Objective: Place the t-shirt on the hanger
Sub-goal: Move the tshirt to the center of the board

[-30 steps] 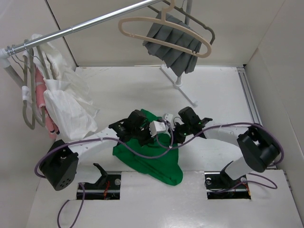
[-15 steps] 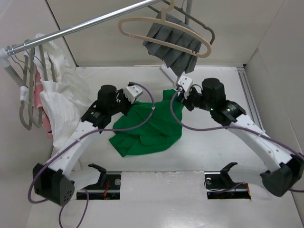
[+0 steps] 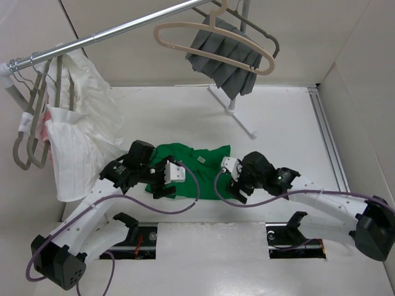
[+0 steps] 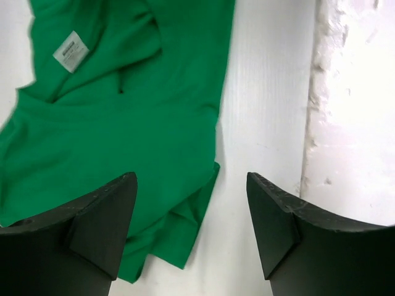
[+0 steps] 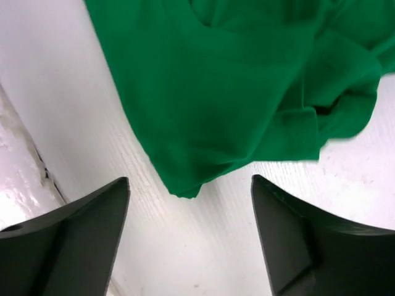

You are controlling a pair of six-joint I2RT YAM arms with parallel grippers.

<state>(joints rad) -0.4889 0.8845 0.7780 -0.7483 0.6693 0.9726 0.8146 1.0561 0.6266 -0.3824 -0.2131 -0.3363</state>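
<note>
The robot's left gripper goes next to the green t-shirt's neck edge [image 3: 192,150] [image 4: 40,85], beside the white neck label, and will take hold there.
The bright green t-shirt [image 3: 196,171] lies spread on the white table, its white neck label [image 3: 202,159] facing up. My left gripper [image 3: 162,182] is above the shirt's left edge. It stands open in the left wrist view [image 4: 191,216], over the shirt's [image 4: 123,123] folded corner, holding nothing. My right gripper [image 3: 233,185] is at the shirt's right edge, also open [image 5: 191,216], with a shirt [image 5: 234,92] corner just ahead of its fingers. The beige hanger [image 3: 210,38] hangs bare on the rail [image 3: 111,32] at the back.
A grey hanger with grey pleated cloth [image 3: 225,58] hangs right behind the beige one. White garments [image 3: 74,139] on grey hangers crowd the rail's left end. The stand's foot [image 3: 237,117] rests on the table behind the shirt. Walls close in both sides.
Both grippers held the shirt raised half a second ago. They have opened, let it go and risen toward the near side. The shirt now lies flat; the white garments have swung.
</note>
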